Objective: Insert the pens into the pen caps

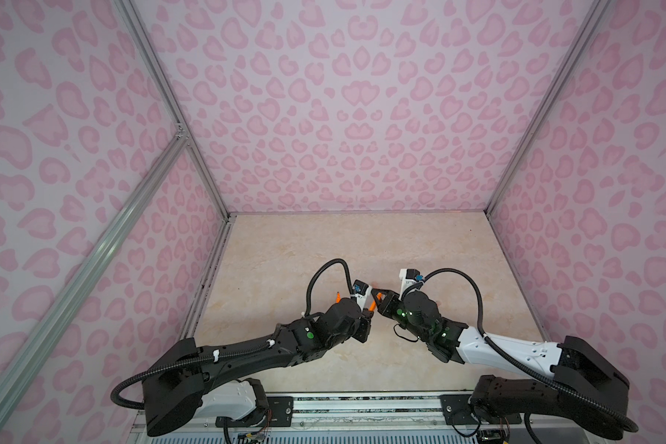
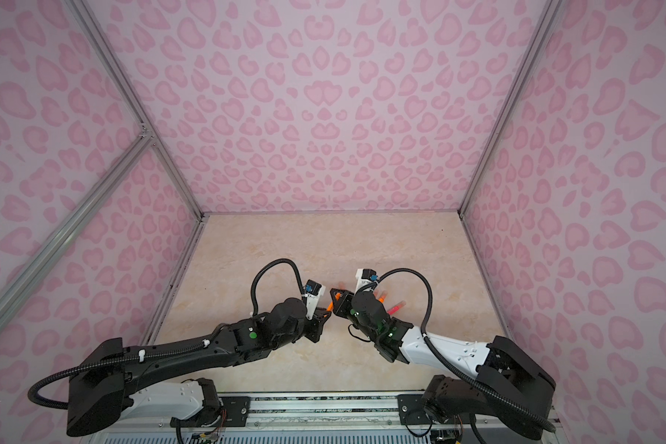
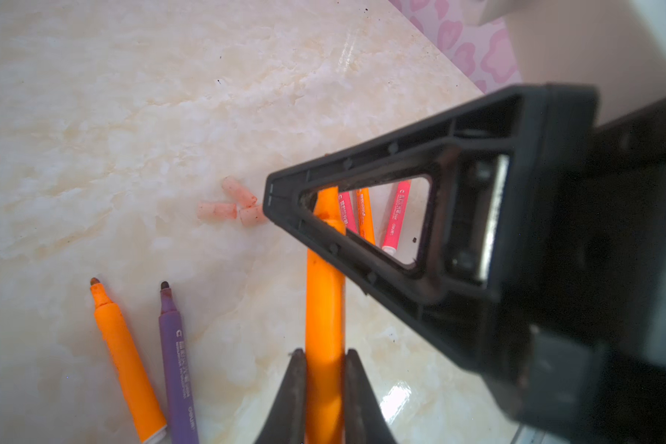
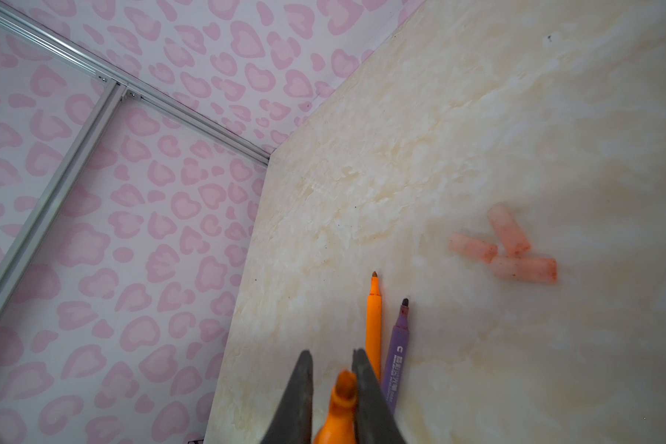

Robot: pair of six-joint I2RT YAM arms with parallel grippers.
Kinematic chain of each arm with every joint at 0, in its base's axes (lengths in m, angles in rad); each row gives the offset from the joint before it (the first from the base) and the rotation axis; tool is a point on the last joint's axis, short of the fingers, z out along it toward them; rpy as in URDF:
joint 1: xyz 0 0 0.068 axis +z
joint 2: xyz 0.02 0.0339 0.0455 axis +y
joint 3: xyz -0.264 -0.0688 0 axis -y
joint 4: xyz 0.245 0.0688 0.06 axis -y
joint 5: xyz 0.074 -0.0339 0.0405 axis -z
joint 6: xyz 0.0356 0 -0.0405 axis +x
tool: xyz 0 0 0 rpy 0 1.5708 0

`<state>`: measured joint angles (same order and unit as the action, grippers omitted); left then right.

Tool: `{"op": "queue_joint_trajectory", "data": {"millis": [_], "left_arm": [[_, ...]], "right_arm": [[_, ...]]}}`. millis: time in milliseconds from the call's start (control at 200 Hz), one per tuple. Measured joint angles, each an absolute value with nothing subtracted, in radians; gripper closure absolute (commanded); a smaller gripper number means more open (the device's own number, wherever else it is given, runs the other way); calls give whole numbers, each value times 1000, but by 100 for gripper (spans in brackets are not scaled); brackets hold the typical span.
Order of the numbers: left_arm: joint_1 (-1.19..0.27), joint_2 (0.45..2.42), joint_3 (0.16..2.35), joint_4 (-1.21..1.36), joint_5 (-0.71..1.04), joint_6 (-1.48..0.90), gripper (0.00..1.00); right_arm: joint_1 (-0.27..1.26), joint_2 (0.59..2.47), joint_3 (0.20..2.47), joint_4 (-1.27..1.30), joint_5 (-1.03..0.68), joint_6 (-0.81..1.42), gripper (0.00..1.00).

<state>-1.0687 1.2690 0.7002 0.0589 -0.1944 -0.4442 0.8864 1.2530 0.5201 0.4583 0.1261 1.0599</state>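
My right gripper covers the orange pen's tip end, so my left gripper will retake the orange pen's body nearer the tip (image 3: 325, 300) before my right gripper fetches a cap.
My left gripper (image 3: 325, 351) is shut on the barrel of an orange pen (image 3: 323, 300), which it holds off the marble table. In both top views the two grippers meet at mid-table, left gripper (image 1: 368, 312) against right gripper (image 1: 375, 293). My right gripper (image 4: 331, 353) is shut on that pen's tip end (image 4: 341, 399); whether a cap sits there I cannot tell. Three pale pen caps (image 4: 508, 230) (image 4: 473, 248) (image 4: 523, 269) lie loose together on the table. An orange pen (image 4: 373, 319) and a purple pen (image 4: 397, 353) lie side by side, uncapped.
Two pink pens (image 3: 396, 215) (image 3: 347, 211) and another orange pen (image 3: 365, 215) lie behind the right gripper's finger (image 3: 400, 161). Pink patterned walls (image 1: 362, 115) with aluminium posts close in the table (image 1: 323, 246) on three sides. A metal rail (image 1: 362, 407) runs along the front.
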Motion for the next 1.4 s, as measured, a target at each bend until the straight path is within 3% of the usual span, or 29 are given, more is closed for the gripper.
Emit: {"op": "queue_joint_trajectory", "data": {"millis": [125, 350, 645, 755, 1055, 1130, 1290, 1400], "left_arm": [[-1069, 1269, 699, 61, -199, -444, 78], [-1069, 1269, 691, 84, -192, -444, 66], [-1068, 1288, 688, 109, -206, -444, 59], [-1067, 1291, 688, 116, -206, -444, 63], [-1068, 1290, 686, 147, -176, -442, 96], [-1068, 1290, 684, 152, -173, -442, 96], [-1049, 1287, 668, 201, -125, -441, 96], [-985, 1272, 631, 198, -130, -463, 96]], "right_arm": [[886, 1255, 519, 477, 122, 1066, 100], [896, 1254, 482, 530, 113, 1117, 100], [945, 1216, 450, 612, 125, 1164, 100], [960, 1209, 440, 638, 139, 1172, 100], [963, 1207, 416, 675, 176, 1201, 100], [964, 1204, 414, 675, 181, 1201, 100], [964, 1162, 423, 619, 199, 1186, 73], [936, 1082, 447, 515, 275, 1137, 63]]}}
